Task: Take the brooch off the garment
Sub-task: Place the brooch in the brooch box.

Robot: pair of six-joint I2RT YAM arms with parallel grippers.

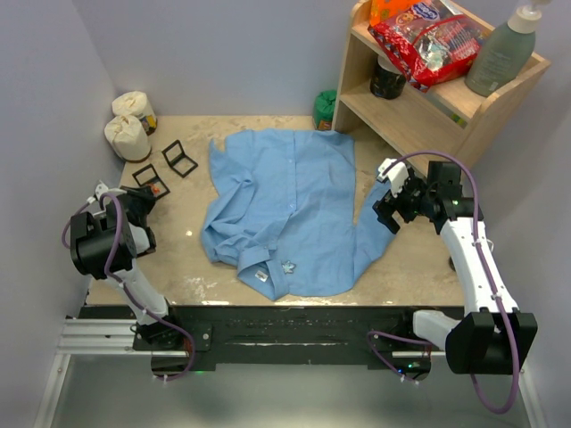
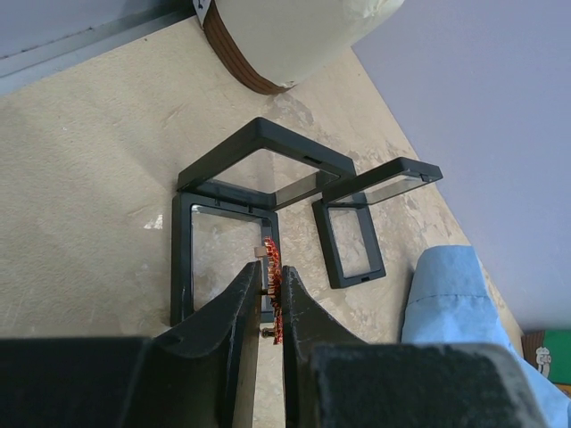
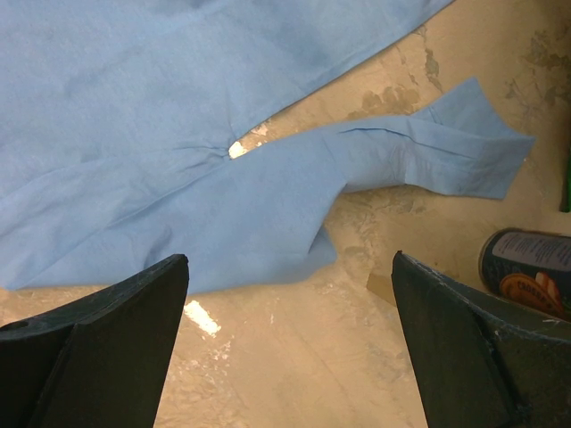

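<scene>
The left gripper will release the brooch, now held just over the box, inside the open black display box farther from the shirt (image 1: pixel 157 188) (image 2: pixel 225 283).
The garment (image 1: pixel 285 205), a light-blue shirt, lies spread over the middle of the table, and its edge shows in the left wrist view (image 2: pixel 446 294). My left gripper (image 2: pixel 269 272) is shut on a small red-orange brooch (image 2: pixel 272 254), held edge-on just over an open black display box (image 2: pixel 223 250) left of the shirt. In the top view that gripper (image 1: pixel 144 203) sits by the box (image 1: pixel 152 181). My right gripper (image 1: pixel 388 209) hangs open and empty over the shirt's sleeve (image 3: pixel 428 152). A small silvery ornament (image 1: pixel 287 265) rests on the shirt near the collar.
A second open black box (image 2: pixel 357 223) lies beside the first. Two cream rolls (image 1: pixel 129 134) stand at the back left. A wooden shelf (image 1: pixel 428 98) with a snack bag, a bottle and a dark can (image 3: pixel 526 267) stands at the back right, a green object (image 1: pixel 326 109) beside it.
</scene>
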